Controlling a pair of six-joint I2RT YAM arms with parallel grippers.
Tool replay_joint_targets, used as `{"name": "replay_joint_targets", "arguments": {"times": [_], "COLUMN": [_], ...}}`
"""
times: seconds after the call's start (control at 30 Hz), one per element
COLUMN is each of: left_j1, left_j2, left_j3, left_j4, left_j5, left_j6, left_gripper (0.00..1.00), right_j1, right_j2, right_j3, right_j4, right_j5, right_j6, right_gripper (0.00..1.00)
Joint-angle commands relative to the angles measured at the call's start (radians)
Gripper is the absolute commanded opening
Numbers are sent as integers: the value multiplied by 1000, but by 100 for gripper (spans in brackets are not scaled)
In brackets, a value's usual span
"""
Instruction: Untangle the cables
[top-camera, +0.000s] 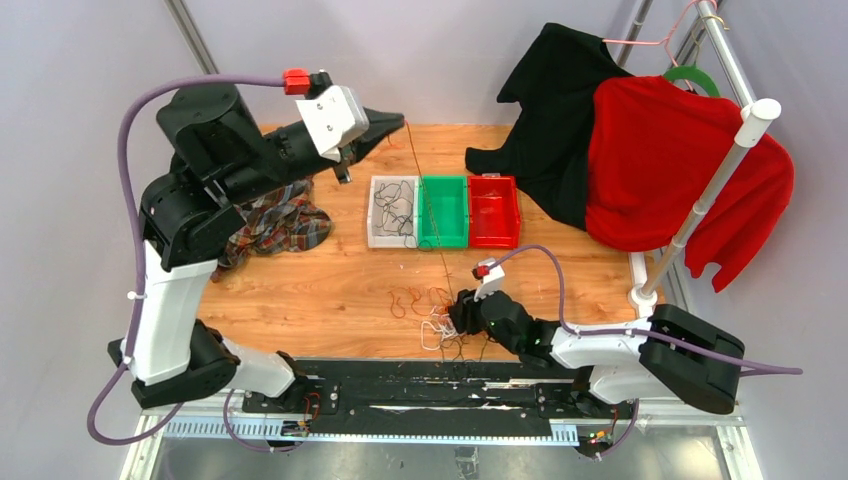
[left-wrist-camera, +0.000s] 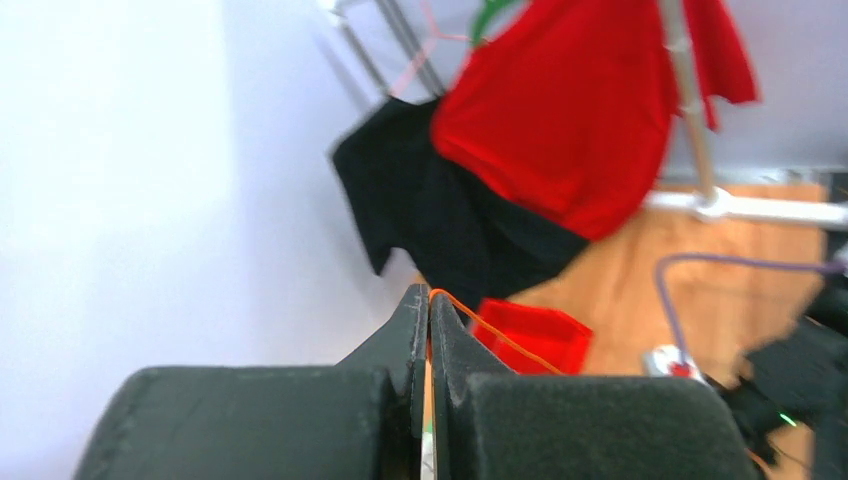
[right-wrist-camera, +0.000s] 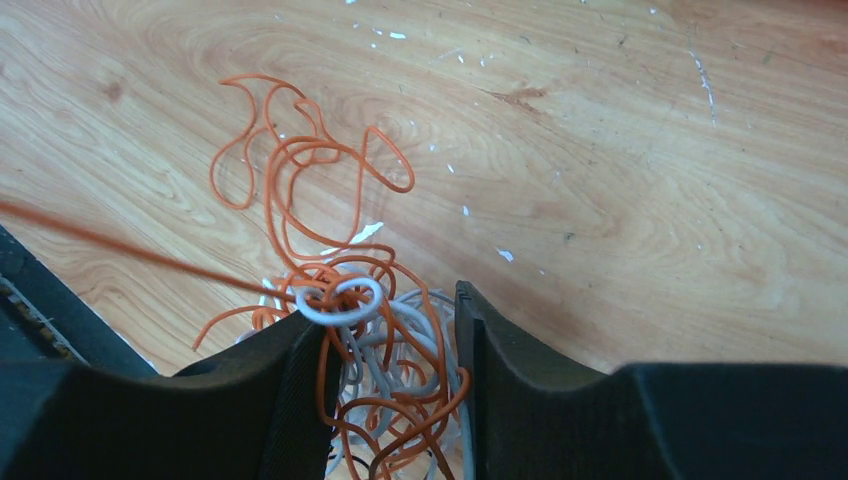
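Note:
The orange cable runs tight from the tangle to my raised left gripper. So my left gripper needs to come down and give the cable (top-camera: 405, 302) some slack, still holding it.
A tangle of orange and white cables (top-camera: 436, 322) lies on the wooden table near the front edge. My right gripper (top-camera: 463, 310) is down over it. In the right wrist view the tangle of cables (right-wrist-camera: 400, 350) fills the gap between the right gripper (right-wrist-camera: 390, 308) fingers and presses against both pads. Loose orange loops (right-wrist-camera: 300, 150) spread out ahead on the wood. One orange cable (top-camera: 440, 262) runs taut from the tangle up to my left gripper (top-camera: 402, 120), raised high at the back. The left gripper (left-wrist-camera: 430, 292) is shut on that orange cable (left-wrist-camera: 500, 335).
Three bins stand mid-table: white (top-camera: 376, 228) holding black cables, green (top-camera: 462, 215), and red (top-camera: 494, 238). A plaid cloth (top-camera: 280, 225) lies at the left. Black (top-camera: 550, 130) and red (top-camera: 670, 160) garments hang on a white rack (top-camera: 715, 180) at the right.

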Motion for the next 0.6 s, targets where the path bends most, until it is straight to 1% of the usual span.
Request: {"name": "replay_joint_targets", "arguments": {"times": [0.0, 0.07, 0.17, 0.23, 0.33, 0.4, 0.47, 0.57], "left_j1": [-4, -4, -4, -4, -4, -4, -4, -4], "left_j2": [-89, -92, -67, -53, 0, 1, -20, -92], "left_j3": [-120, -130, -102, -94, 8, 22, -6, -131], "left_j4": [504, 628, 805, 909, 904, 863, 809, 763], "left_j5": [-193, -241, -350, -378, -378, -354, -305, -273], "left_j6": [44, 71, 89, 120, 124, 104, 85, 54], "left_gripper": [0, 0, 1, 0, 0, 0, 0, 0], "right_j1": [18, 20, 25, 26, 29, 29, 29, 29], "right_j2": [-16, -20, -27, -33, -48, -66, -106, -189], "right_j3": [-33, -38, -47, -54, -62, -64, -64, -59], "right_j4": [2, 2, 6, 6, 5, -9, -27, -82], "right_j5": [37, 36, 38, 40, 39, 40, 40, 35], "right_j6": [27, 25, 24, 22, 18, 13, 8, -11], "right_gripper": [44, 44, 46, 47, 47, 48, 47, 48]}}
